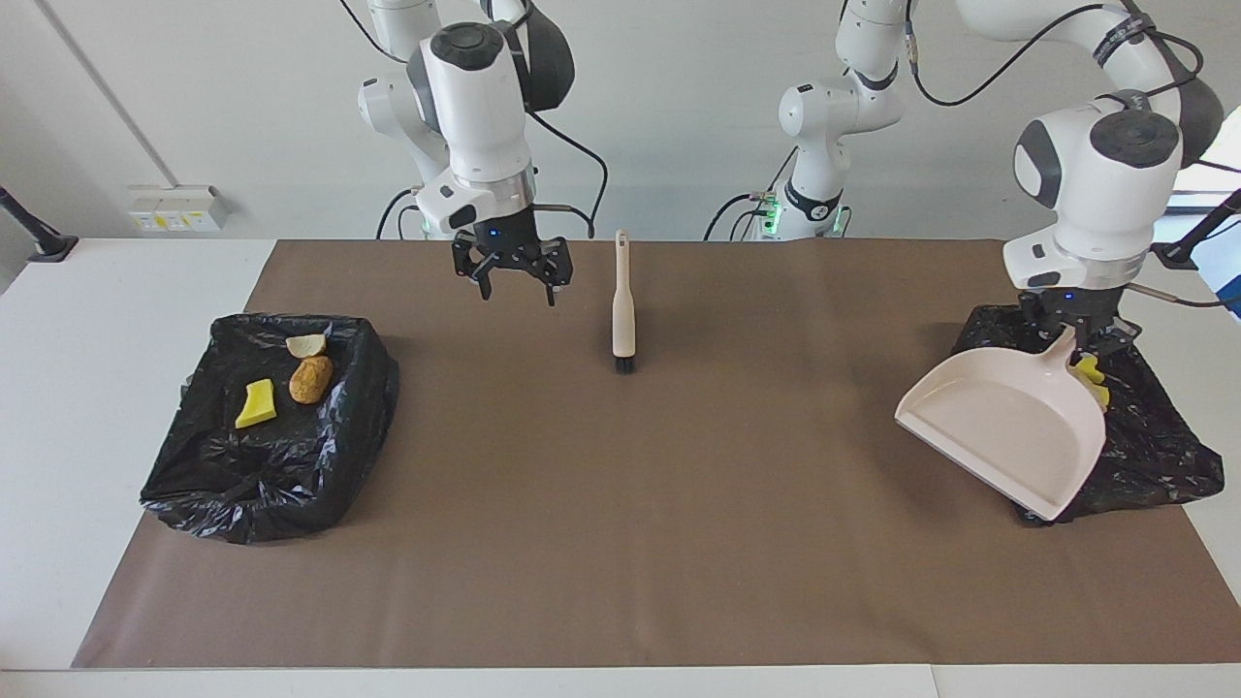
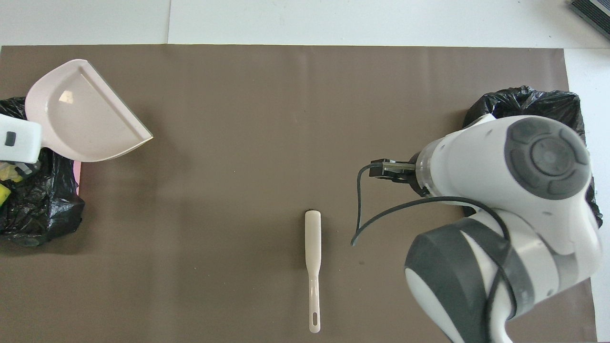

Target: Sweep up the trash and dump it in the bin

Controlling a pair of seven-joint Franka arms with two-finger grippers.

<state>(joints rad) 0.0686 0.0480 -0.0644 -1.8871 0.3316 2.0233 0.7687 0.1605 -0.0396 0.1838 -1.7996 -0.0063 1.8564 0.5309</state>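
Next, my left gripper releases the pale pink dustpan, now hanging over the bin's edge, on the brown mat point(image 2: 300, 132) beyond the cream brush's wide end.
My left gripper point(image 1: 1078, 334) is shut on the handle of a pale pink dustpan point(image 1: 1008, 422), which hangs tilted and empty over the edge of a black-bag-lined bin point(image 1: 1154, 436) at the left arm's end. A yellow scrap of trash point(image 1: 1091, 373) lies in that bin by the handle. The dustpan point(image 2: 86, 114) also shows in the overhead view. A cream brush point(image 1: 623, 310) lies on the mat mid-table, bristles away from the robots. My right gripper point(image 1: 519, 289) is open and empty, over the mat beside the brush.
A second black-bag-lined bin point(image 1: 194, 465) stands at the right arm's end. It holds a yellow wedge point(image 1: 257, 404), a brown bread-like lump point(image 1: 310, 378) and a pale piece point(image 1: 306, 344). A brown mat point(image 1: 620, 543) covers the table.
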